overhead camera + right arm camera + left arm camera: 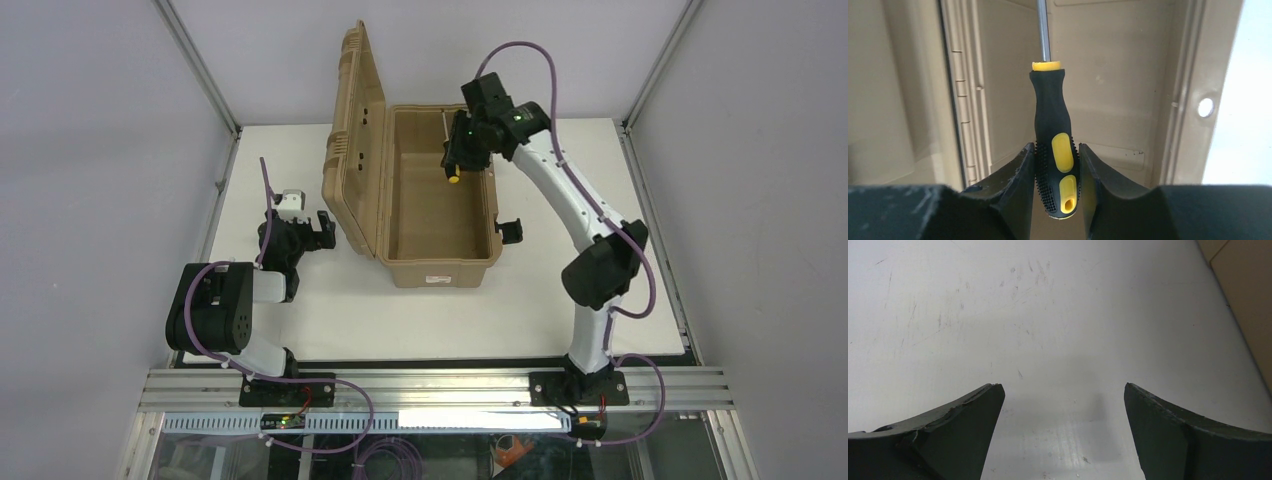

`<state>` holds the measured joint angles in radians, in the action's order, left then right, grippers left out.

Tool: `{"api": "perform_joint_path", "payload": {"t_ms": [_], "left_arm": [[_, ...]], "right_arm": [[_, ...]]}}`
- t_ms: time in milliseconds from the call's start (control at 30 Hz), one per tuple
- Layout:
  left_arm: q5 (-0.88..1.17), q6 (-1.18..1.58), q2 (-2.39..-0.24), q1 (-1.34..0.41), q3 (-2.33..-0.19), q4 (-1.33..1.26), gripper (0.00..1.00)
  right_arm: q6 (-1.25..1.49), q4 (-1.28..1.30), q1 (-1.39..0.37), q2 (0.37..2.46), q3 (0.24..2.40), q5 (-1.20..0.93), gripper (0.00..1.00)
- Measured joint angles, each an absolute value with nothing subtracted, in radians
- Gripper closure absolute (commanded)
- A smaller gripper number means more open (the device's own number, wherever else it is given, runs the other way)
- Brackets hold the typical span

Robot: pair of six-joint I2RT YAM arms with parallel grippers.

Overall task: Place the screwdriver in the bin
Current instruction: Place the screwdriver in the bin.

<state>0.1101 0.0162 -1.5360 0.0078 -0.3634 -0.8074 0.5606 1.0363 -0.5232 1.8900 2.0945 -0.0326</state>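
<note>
My right gripper is going to put the screwdriver down on the middle of the tan bin's bottom (pixel 437 194) (pixel 1103 47). The screwdriver is now held over the open bin.
The screwdriver (pixel 1054 125), black-handled with yellow inserts and a thin metal shaft, sits clamped between my right gripper's (pixel 1057 150) fingers. In the top view that gripper (pixel 458 158) hangs over the far right part of the open tan bin (pixel 478 262), the yellow butt end (pixel 453 179) pointing toward me above the bin's inside. The wrist view shows the bin's inner walls (pixel 1108 75) behind the tool. My left gripper (pixel 308 225) rests low on the table to the left of the bin's raised lid (pixel 355 140), its jaws open and empty (pixel 1063 390).
The ribbed lid stands upright along the bin's left side, close to my left gripper. A black latch (pixel 511 230) sticks out from the bin's right wall. The white tabletop (pixel 420 320) stretches in front of the bin. Frame posts border the table.
</note>
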Motion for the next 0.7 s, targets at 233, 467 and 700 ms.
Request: {"api": "perform_joint_path", "payload": {"t_ms": [233, 467, 700], "left_arm": [[0.110, 0.016, -1.536, 0.008, -0.363, -0.807, 0.01], [0.110, 0.016, -1.536, 0.008, -0.363, -0.808, 0.01], [0.110, 0.016, -1.536, 0.008, -0.363, -0.808, 0.01]], "right_arm": [[0.573, 1.039, -0.601, 2.033, 2.123, 0.091, 1.00], [0.580, 1.032, -0.629, 2.162, 2.133, 0.165, 1.00], [0.583, 1.007, -0.630, 2.254, 2.133, 0.203, 1.00]]}}
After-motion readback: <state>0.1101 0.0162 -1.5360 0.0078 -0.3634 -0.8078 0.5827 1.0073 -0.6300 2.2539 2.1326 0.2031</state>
